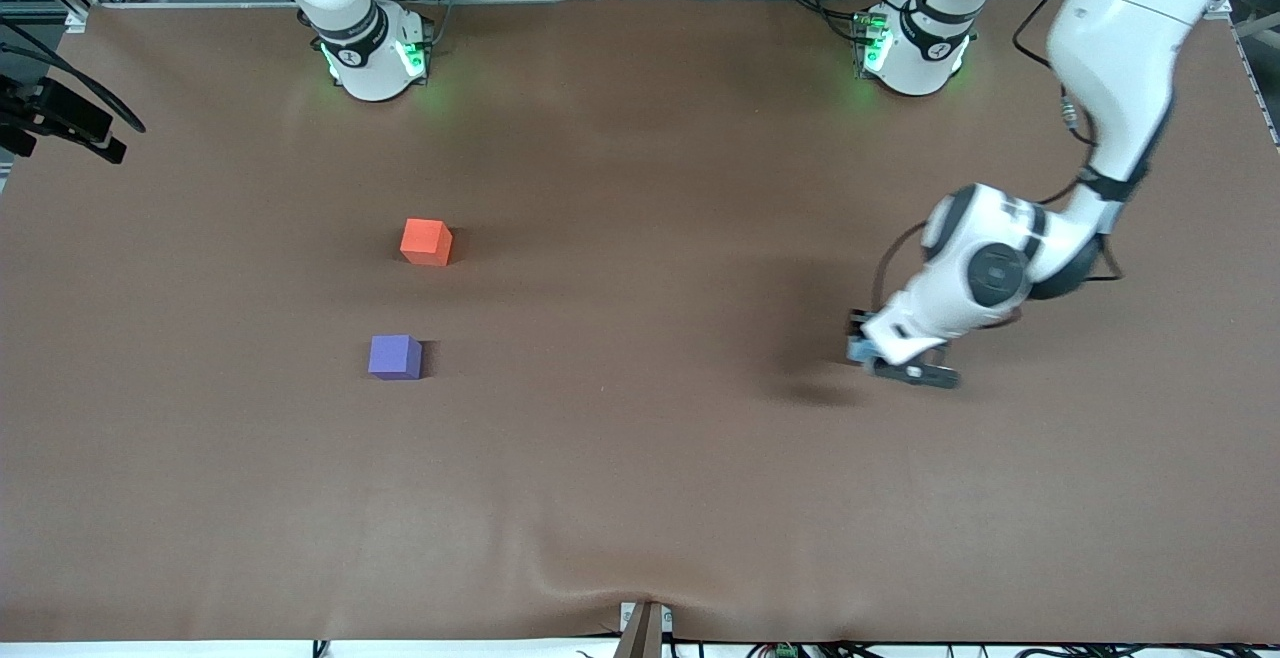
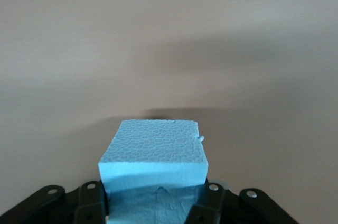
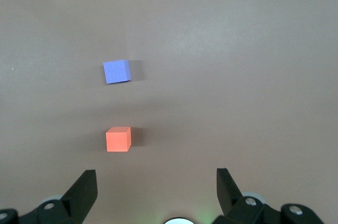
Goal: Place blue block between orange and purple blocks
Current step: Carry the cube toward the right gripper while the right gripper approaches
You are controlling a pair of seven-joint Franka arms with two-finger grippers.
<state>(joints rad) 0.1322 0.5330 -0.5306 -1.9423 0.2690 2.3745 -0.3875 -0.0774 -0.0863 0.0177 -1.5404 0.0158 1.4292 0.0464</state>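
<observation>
Next, I release the blue block, still held low over the table, from my left gripper on the bare cloth partway [image 1: 590, 298] between itself and the orange block.
The blue block [image 1: 857, 348] is a light sky-blue cube held in my left gripper [image 1: 866, 355], low over the table toward the left arm's end. In the left wrist view the fingers [image 2: 90, 203] press on both sides of the blue block [image 2: 153, 155]. The orange block [image 1: 426, 241] and the purple block [image 1: 395, 356] sit apart toward the right arm's end, with the purple one nearer to the front camera. My right gripper [image 3: 156, 182] is open and empty, high over the table, and looks down on the orange block [image 3: 118, 139] and the purple block [image 3: 116, 71].
The brown table cloth [image 1: 640, 498] has a raised fold at its front edge [image 1: 640, 588]. My black right gripper [image 1: 60, 118] sticks in at the right arm's end. The two arm bases [image 1: 370, 48] stand along the back edge.
</observation>
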